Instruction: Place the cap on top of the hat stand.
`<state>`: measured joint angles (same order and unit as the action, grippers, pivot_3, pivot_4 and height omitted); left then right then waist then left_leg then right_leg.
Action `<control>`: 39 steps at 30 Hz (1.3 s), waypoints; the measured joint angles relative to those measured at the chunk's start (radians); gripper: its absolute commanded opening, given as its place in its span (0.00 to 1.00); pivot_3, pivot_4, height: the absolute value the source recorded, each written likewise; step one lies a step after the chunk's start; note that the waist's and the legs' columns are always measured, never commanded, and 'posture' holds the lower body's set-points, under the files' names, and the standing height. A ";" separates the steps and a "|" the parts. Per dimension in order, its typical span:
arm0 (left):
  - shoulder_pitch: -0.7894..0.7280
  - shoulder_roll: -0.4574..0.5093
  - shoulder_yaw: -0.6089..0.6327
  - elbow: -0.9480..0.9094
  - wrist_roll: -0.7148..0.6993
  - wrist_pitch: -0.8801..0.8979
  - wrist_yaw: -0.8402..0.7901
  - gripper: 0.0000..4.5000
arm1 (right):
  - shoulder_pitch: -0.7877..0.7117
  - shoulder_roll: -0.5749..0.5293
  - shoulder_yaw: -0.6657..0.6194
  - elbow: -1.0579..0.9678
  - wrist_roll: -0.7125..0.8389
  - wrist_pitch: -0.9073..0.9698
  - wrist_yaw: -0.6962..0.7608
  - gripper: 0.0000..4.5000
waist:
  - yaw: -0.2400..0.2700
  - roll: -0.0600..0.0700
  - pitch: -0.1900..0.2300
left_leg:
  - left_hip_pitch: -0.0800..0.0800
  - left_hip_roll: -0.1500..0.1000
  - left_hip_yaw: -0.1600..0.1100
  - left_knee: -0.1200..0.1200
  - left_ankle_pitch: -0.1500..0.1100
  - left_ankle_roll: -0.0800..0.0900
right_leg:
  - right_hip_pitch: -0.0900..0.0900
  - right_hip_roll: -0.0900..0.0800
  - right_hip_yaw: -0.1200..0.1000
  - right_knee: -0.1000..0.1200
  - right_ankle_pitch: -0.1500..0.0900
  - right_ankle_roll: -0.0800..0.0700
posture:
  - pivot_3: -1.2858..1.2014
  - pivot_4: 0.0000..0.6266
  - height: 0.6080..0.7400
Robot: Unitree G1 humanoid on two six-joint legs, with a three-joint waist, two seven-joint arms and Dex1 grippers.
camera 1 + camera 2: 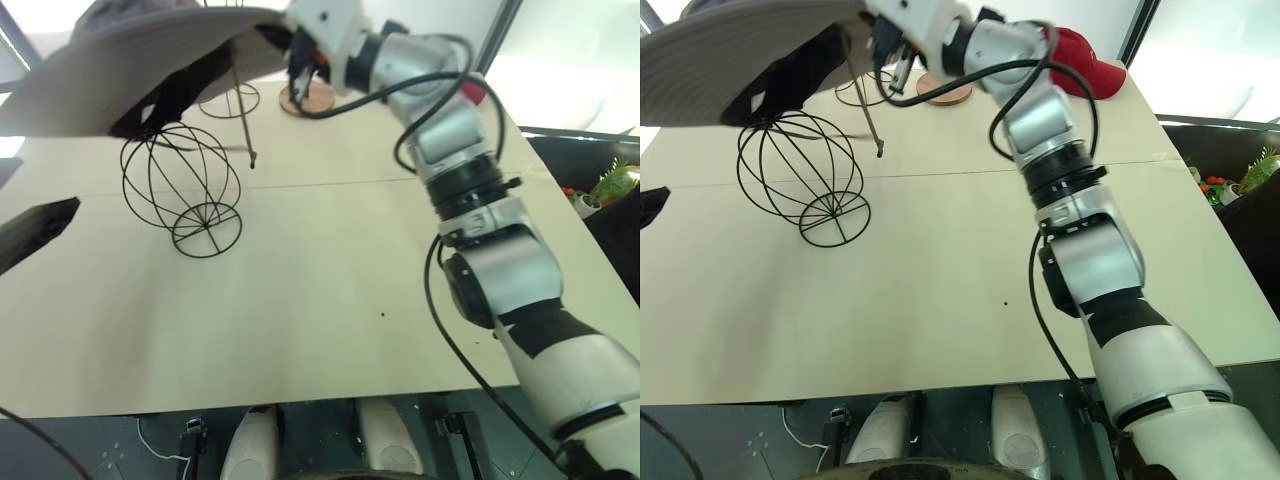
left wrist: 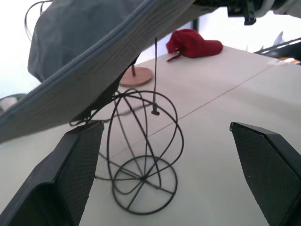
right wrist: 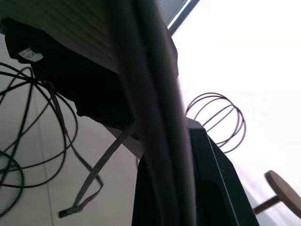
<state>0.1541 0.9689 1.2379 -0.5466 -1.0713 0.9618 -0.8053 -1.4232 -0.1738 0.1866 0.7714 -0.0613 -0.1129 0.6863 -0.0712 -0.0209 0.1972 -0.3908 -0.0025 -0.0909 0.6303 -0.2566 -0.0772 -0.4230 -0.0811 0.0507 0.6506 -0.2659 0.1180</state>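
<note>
The black wire globe point(image 3: 35, 129) is above the small ring base. Next, my right gripper needs to lower the cap over it.
My right gripper point(image 1: 300, 58) is shut on the brim of the cap point(image 1: 130, 60), a large grey floppy hat held tilted in the air. The cap's dark underside hangs just over the hat stand point(image 1: 182, 188), a black wire globe on a small ring base on the table. I cannot tell whether they touch. A thin chin strap point(image 1: 247, 135) dangles from the cap beside the globe. The right wrist view has the brim point(image 3: 155, 108) clamped between the fingers. My left gripper point(image 2: 164, 126) is open, facing the hat stand point(image 2: 143, 155) from the left with nothing in it; one finger point(image 1: 40, 230) shows at the table's left edge.
A red baseball cap point(image 1: 1080, 60) lies at the back right of the beige table point(image 1: 330, 300). A thin pole on a round wooden base point(image 1: 307, 98) and a taller wire stand point(image 1: 228, 100) stand at the back. Plants and dark objects point(image 1: 605, 185) sit beyond the right edge.
</note>
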 measured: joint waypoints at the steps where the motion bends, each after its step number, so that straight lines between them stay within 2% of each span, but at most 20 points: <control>1: 0.015 -0.002 0.018 -0.006 -0.007 0.007 0.003 1.00 | -0.001 0.009 0.001 0.010 0.000 -0.008 0.000 0.01 | 0.001 0.000 0.000 | 0.000 0.000 0.000 0.000 0.000 0.000 | 0.000 0.000 0.000 0.001 0.000 0.000 | 0.52 0.24 1.00; 5: 0.145 -0.032 0.184 -0.017 -0.067 0.043 -0.001 1.00 | 0.004 0.054 0.018 0.007 -0.010 -0.067 0.001 0.01 | -0.009 0.000 0.000 | 0.000 0.000 0.000 -0.002 0.000 0.000 | -0.002 0.001 0.000 0.001 0.000 0.000 | 0.52 0.24 1.00; 9: 0.301 -0.075 0.406 0.041 -0.177 0.079 -0.020 1.00 | 0.103 0.060 0.077 -0.041 -0.076 -0.169 -0.024 0.01 | -0.023 0.000 0.000 | 0.000 0.000 0.000 -0.002 0.000 0.000 | -0.003 0.000 0.000 0.001 0.000 -0.001 | 0.52 0.24 1.00; 15: 0.428 -0.089 0.549 0.124 -0.309 0.070 0.004 1.00 | 0.282 0.040 0.164 -0.109 -0.221 -0.301 -0.133 0.01 | -0.024 -0.001 -0.001 | 0.000 0.000 0.000 0.000 0.000 0.000 | -0.002 0.000 0.000 0.002 0.000 -0.001 | 0.52 0.24 1.00; 21: 0.544 -0.106 0.555 0.141 -0.308 0.012 -0.028 1.00 | 0.337 0.015 0.259 -0.121 -0.429 -0.408 -0.326 0.01 | -0.029 -0.001 -0.001 | 0.001 0.001 0.000 -0.001 0.000 0.000 | -0.002 0.001 0.000 0.003 0.000 -0.001 | 0.52 0.24 1.00; 29: 0.545 -0.032 0.508 0.205 -0.269 -0.053 -0.021 1.00 | 0.349 -0.044 0.375 -0.119 -0.726 -0.445 -0.629 0.01 | -0.027 -0.002 -0.001 | 0.001 0.001 0.000 -0.001 0.000 0.000 | -0.002 0.001 0.000 0.003 0.000 -0.002 | 0.52 0.24 1.00; 34: 0.528 0.009 0.460 0.214 -0.243 -0.057 -0.021 1.00 | 0.373 -0.056 0.391 -0.133 -0.764 -0.441 -0.668 0.01 | -0.028 -0.002 -0.001 | 0.001 0.001 0.000 -0.001 0.000 0.000 | -0.002 0.001 0.000 0.003 0.000 -0.001 | 0.52 0.24 1.00; 39: 0.501 0.010 0.384 0.218 -0.178 -0.075 -0.027 1.00 | 0.439 -0.137 0.397 -0.208 -0.798 -0.452 -0.669 0.01 | -0.024 -0.002 -0.001 | 0.001 0.001 0.000 -0.001 0.000 0.000 | -0.001 0.001 0.000 0.002 0.000 -0.001 | 0.52 0.24 1.00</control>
<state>0.6555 0.9790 1.6221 -0.3287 -1.2493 0.8868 -0.8325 -0.9838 -0.3108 0.5834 0.5630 -0.8595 -0.5647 0.0176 -0.0950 -0.0231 0.1958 -0.3898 -0.0020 -0.0907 0.6296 -0.2563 -0.0776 -0.4243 -0.0801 0.0507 0.6531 -0.2661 0.1166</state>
